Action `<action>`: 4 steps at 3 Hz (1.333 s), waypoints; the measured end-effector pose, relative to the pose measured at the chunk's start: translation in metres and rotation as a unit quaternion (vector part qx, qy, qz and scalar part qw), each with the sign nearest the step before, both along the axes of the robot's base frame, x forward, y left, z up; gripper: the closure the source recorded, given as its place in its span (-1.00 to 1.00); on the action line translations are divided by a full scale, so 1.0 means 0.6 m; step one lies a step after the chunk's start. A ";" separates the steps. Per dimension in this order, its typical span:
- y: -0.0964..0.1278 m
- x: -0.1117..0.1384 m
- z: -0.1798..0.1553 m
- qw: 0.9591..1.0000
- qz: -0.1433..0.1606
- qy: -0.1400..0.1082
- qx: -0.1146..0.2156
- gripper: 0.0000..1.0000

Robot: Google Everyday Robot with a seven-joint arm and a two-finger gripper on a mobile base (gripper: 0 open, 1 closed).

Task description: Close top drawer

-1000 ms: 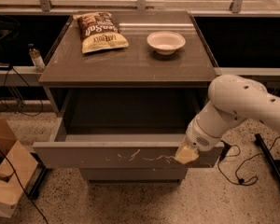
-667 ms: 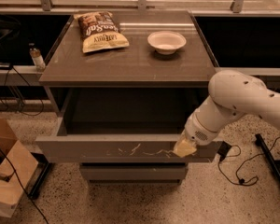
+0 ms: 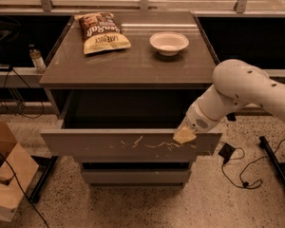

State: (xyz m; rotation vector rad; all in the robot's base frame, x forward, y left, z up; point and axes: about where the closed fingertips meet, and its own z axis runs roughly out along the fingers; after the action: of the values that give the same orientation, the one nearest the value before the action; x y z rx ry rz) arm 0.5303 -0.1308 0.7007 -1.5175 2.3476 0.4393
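My gripper will let go of the top drawer (image 3: pixel 129 119) while its scratched front still sticks out a little past the drawers below.
The top drawer (image 3: pixel 109 145) is a wide grey handleless drawer with pale scratch marks across its front. It stands pulled out from under the cabinet top, and its inside is dark. My gripper (image 3: pixel 184 135) is at the end of the white arm (image 3: pixel 242 89), which comes in from the right. Its yellowish tip rests against the right part of the drawer front, at the top edge.
A chip bag (image 3: pixel 101 31) and a white bowl (image 3: pixel 169 42) lie on the cabinet top (image 3: pixel 128 65). A lower drawer front (image 3: pixel 133 175) sits below. A cardboard box (image 3: pixel 4 179) stands at the left on the floor, with cables (image 3: pixel 242 175) at the right.
The drawer has slid back toward the cabinet, and my gripper has moved with its front panel, staying against it.
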 end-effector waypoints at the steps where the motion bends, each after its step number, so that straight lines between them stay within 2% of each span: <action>1: 0.001 0.007 -0.010 1.000 -0.005 -0.005 -0.010 1.00; 2: 0.004 0.027 -0.023 1.000 -0.005 -0.012 -0.012 1.00; 4: 0.009 0.112 -0.066 0.999 -0.020 -0.032 0.017 1.00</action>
State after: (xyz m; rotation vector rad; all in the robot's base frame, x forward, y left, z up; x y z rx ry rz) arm 0.5973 -0.1252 0.6611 -1.4460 2.3051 0.4113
